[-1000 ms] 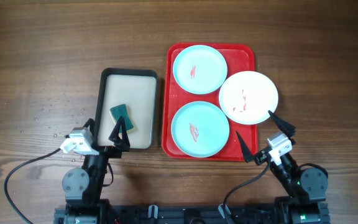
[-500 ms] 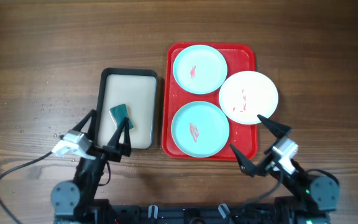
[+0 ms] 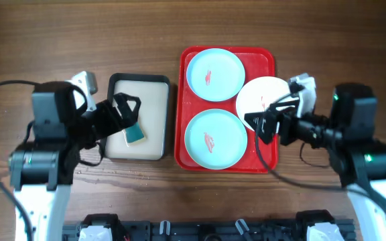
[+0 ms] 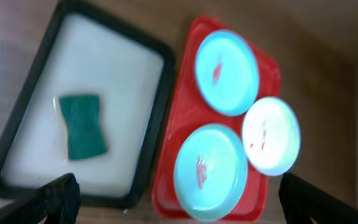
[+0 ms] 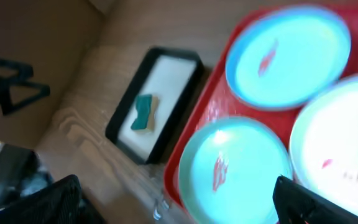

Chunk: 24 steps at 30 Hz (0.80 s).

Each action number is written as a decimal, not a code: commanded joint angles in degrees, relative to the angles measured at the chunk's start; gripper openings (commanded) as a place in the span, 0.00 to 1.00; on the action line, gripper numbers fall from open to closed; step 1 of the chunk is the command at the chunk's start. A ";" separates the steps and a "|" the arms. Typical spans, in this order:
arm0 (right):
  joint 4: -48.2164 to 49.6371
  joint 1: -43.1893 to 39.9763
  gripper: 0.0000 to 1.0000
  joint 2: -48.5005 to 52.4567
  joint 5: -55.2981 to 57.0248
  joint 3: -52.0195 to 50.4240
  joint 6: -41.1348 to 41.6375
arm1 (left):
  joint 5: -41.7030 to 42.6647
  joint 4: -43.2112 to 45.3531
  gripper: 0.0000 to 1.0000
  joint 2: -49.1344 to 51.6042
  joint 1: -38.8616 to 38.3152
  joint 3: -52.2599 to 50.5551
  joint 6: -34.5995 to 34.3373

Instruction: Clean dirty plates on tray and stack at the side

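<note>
My right gripper needs to close on the front light blue plate's rim (image 3: 246, 138) (image 5: 291, 168), on the side next to the white plate, to steady it for wiping.
The red tray (image 3: 261, 61) holds three plates with red smears: a light blue plate at the back (image 3: 214, 73), a light blue plate at the front (image 3: 216, 138) and a white plate (image 3: 267, 94) overlapping the tray's right rim. My left gripper (image 3: 127, 112) is open and empty, raised above the cream tray. My right gripper (image 3: 271, 114) is open and empty, raised over the white plate's near edge and hiding part of it. In the left wrist view, the open fingers (image 4: 178, 186) frame both blue plates (image 4: 225, 71) (image 4: 209, 171) and the white plate (image 4: 270, 134). In the right wrist view, the open fingers (image 5: 176, 193) frame the front blue plate (image 5: 235, 168).
A black-rimmed cream tray (image 3: 115, 90) lies left of the red tray with a green sponge (image 3: 134, 132) on it. The sponge also shows in the left wrist view (image 4: 82, 124) and the right wrist view (image 5: 145, 112). Bare wooden table surrounds both trays.
Both arms rose from the table's front edge and swung forward. The left gripper now hangs over the cream tray and the right over the white plate. The plates and sponge have not moved.
</note>
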 commanded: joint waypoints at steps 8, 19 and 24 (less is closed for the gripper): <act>-5.64 0.09 0.91 7.56 2.99 0.98 3.45 | -10.60 -6.86 0.45 23.61 -0.85 -0.26 -4.63; -5.90 0.09 0.94 7.58 2.99 0.90 6.36 | -20.74 8.52 0.04 45.68 -8.39 -6.05 -12.22; -6.29 0.09 0.94 7.58 2.99 0.90 6.36 | -10.71 1.73 0.13 41.42 -8.39 -0.87 -6.80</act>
